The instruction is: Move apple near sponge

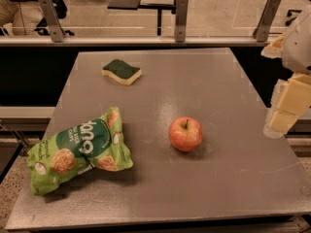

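Observation:
The red apple's side (195, 133) facing away from the green snack bag is next for my gripper, which should move there and close on it.
A round red apple (185, 134) with yellowish patches and a short stem sits upright on the grey table (194, 76), a little right of centre. A small wavy-edged sponge (121, 71), dark green on top over pale yellow foam, lies near the far edge of the table, a little left of centre. The apple and the sponge are well apart. My gripper (281, 123) hangs at the right edge of the view, beyond the table's right side and to the right of the apple, touching nothing.
A large green snack bag (80, 149) lies at the near left of the table, left of the apple. A glass barrier with metal posts (181, 13) runs behind the table's far edge. The arm's pale body (299, 42) fills the upper right.

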